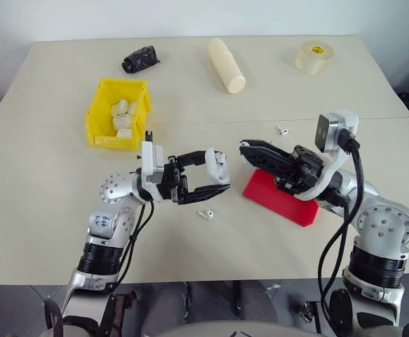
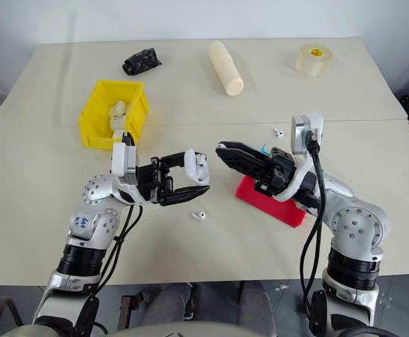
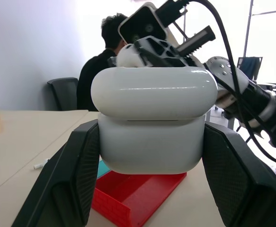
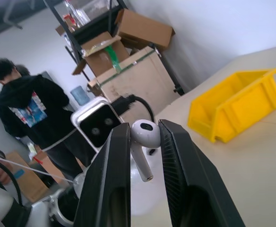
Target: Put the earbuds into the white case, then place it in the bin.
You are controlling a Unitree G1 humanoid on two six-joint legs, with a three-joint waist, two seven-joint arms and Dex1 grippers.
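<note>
Next, I let go of the earbud with my right gripper inside the white case held up (image 1: 222,159) (image 4: 147,189) by my left gripper. The earbud now hangs close beside the case.
My left gripper (image 1: 215,175) is shut on the white case (image 3: 152,123), held above the table with the lid swung open. My right gripper (image 1: 245,147) is shut on one earbud (image 4: 145,135), its stem hanging between the fingers (image 4: 121,161). The tip of that gripper hangs close to the case's right side, a small gap apart. A second earbud (image 1: 205,214) lies on the table below the case. A third earbud (image 1: 283,130) lies farther back on the right. The yellow bin (image 1: 95,116) stands at the left rear with white pieces inside.
A flat red tray (image 1: 281,200) lies under the right arm. At the table's back are a cream cylinder (image 1: 226,64), a tape roll (image 1: 313,57) and a black object (image 1: 140,59). A person in black (image 4: 29,109) stands beyond the table.
</note>
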